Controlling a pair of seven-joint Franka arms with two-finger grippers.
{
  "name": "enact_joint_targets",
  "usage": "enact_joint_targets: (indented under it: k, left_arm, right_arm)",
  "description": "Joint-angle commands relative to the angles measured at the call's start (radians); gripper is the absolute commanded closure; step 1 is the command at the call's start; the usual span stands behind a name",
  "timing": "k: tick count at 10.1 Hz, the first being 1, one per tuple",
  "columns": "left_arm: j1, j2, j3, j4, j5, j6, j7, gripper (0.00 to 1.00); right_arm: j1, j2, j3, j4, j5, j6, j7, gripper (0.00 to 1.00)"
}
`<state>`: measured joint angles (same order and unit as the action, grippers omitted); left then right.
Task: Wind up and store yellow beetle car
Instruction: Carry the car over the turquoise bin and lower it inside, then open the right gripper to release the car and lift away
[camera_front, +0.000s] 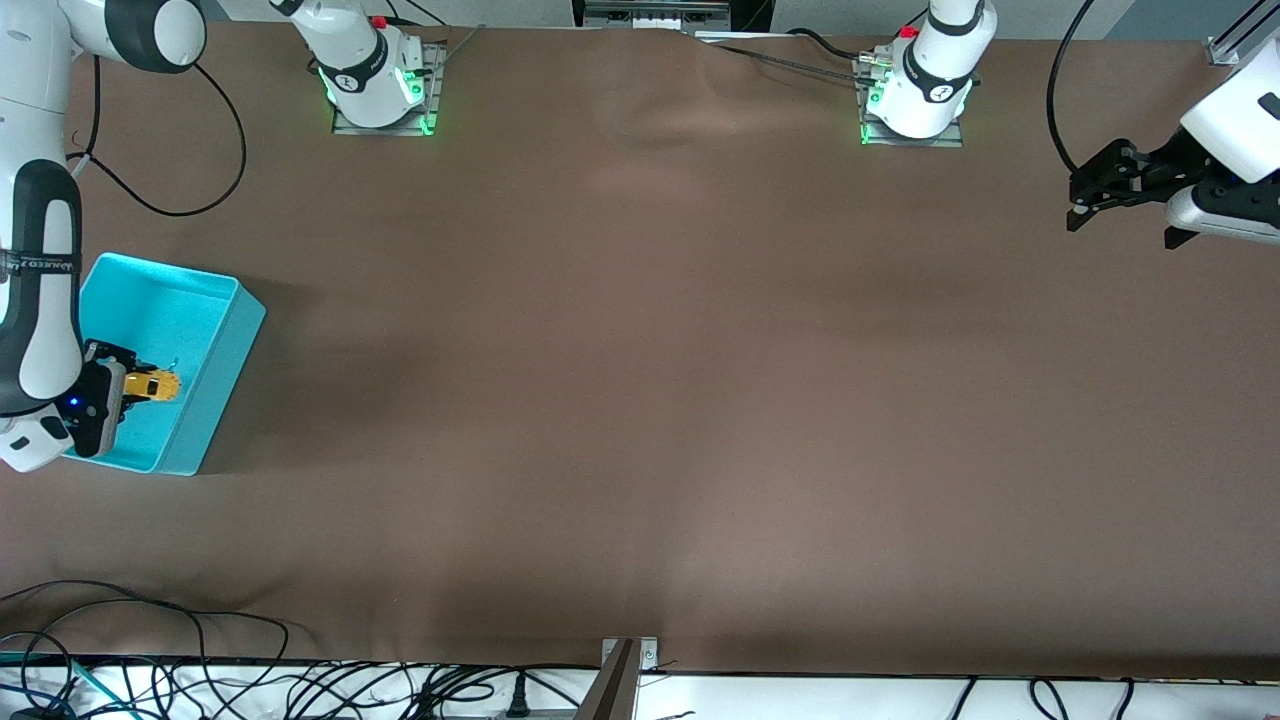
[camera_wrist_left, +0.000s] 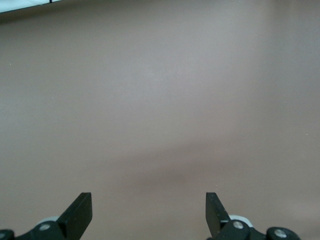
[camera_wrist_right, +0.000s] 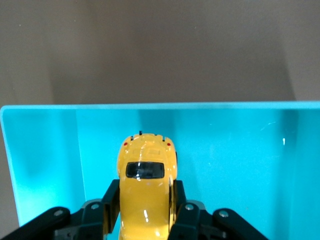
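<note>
I should use my right gripper to drop the yellow beetle car onto the turquoise bin's bottom near the middle (camera_front: 157, 388), and it will rest there.
The yellow beetle car (camera_front: 152, 385) is a tiny yellow-orange toy with dark windows. My right gripper (camera_front: 122, 385) is shut on it and holds it inside the turquoise bin (camera_front: 215, 360), at the right arm's end of the table. In the right wrist view the car (camera_wrist_right: 146, 192) sits between both black fingers (camera_wrist_right: 111, 202), over the bin's floor (camera_wrist_right: 240, 170). I cannot tell whether its wheels touch the floor. My left gripper (camera_front: 1078, 205) is open and empty, up over the bare table at the left arm's end; its fingers (camera_wrist_left: 80, 212) show wide apart.
The brown table cloth (camera_front: 660, 380) covers the whole table. The two arm bases (camera_front: 375, 75) stand along the edge farthest from the front camera. Cables (camera_front: 150, 640) lie along the table's nearest edge.
</note>
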<state>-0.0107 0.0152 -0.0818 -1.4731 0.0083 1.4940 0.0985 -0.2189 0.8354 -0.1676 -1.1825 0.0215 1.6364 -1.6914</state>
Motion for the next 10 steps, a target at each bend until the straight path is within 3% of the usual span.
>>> enact_joint_targets:
  k: [1, 10]
  left_arm:
    - [-0.005, 0.014, -0.001, 0.033, 0.021, -0.009, -0.013, 0.00]
    - [-0.005, 0.014, 0.001, 0.033, 0.019, -0.009, -0.013, 0.00]
  right_arm:
    - [-0.028, -0.016, 0.005, -0.038, -0.009, 0.025, -0.031, 1.00]
    - [-0.073, 0.001, 0.014, -0.112, 0.021, 0.174, -0.094, 1.00]
